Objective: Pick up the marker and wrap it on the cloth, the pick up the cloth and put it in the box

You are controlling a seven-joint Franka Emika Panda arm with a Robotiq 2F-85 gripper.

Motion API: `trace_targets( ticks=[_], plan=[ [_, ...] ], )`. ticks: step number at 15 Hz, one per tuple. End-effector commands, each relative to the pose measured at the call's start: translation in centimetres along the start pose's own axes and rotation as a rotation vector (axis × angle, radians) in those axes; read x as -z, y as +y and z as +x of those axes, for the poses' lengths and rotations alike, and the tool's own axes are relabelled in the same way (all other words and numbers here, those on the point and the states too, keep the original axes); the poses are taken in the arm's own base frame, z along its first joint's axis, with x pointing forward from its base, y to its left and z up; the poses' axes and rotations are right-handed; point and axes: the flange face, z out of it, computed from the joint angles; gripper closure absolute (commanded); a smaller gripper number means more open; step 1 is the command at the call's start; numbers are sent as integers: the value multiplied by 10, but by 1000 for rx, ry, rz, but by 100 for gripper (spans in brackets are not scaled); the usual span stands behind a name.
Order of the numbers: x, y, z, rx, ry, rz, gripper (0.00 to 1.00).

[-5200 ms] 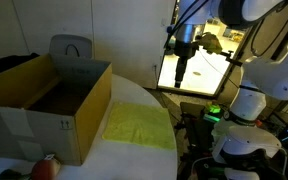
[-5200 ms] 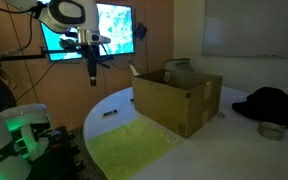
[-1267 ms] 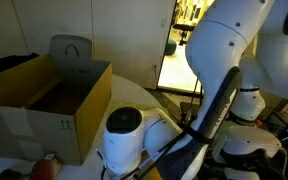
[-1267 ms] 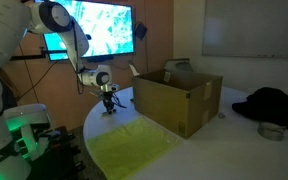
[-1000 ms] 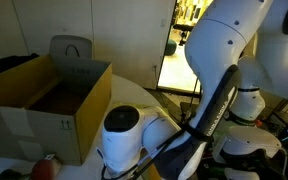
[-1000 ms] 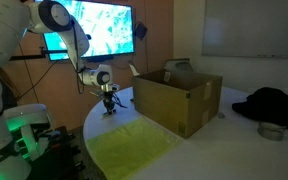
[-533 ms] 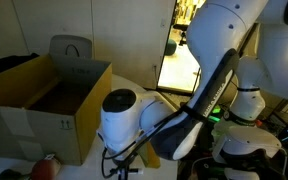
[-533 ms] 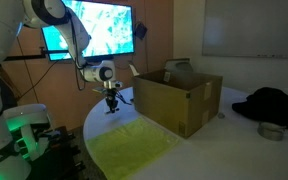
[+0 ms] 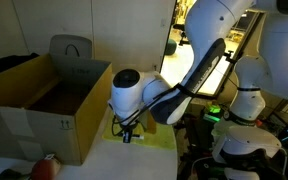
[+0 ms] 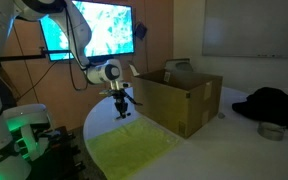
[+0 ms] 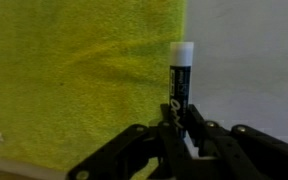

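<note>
Next, my gripper releases the marker on the yellow-green cloth [image 9: 137, 121], slightly in from the edge nearest the cardboard box. The marker now hangs a little above the cloth.
In the wrist view a dark marker [image 11: 180, 80] with a white cap sticks out from between my gripper's [image 11: 180, 118] fingers, which are shut on it. It hangs over the right edge of the yellow-green cloth [image 11: 79, 80]. In both exterior views the gripper [image 9: 126, 134] [image 10: 123, 113] holds the marker a little above the cloth [image 9: 149, 130] [image 10: 134, 148], which lies flat on the white round table [image 10: 109, 108]. The open cardboard box [image 9: 44, 105] [image 10: 179, 98] stands right beside the cloth.
The arm's big white links [image 9: 199, 55] fill the space above the cloth in an exterior view. A dark bag [image 10: 274, 104] and a small metal bowl [image 10: 271, 130] lie past the box. A grey chair back [image 9: 72, 48] stands behind the box, and a lit screen [image 10: 99, 30] hangs on the wall.
The gripper has come down, taken the marker and moved toward the box, from the table's rim to above the cloth's edge. The jaws have shut on the marker.
</note>
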Motion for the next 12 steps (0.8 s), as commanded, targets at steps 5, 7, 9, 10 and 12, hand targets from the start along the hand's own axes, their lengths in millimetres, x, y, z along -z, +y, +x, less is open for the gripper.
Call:
trace_targets(
  ticks=[5, 7, 9, 10, 12],
  plan=[
    [-36, 93, 2, -170, -10, -117, 92],
    [-48, 110, 3, -197, -27, -128, 92],
    [-60, 122, 2, -215, -47, -134, 92],
    [-65, 127, 1, -223, -58, -134, 92],
    [-77, 132, -3, -234, -78, -133, 92]
  ],
)
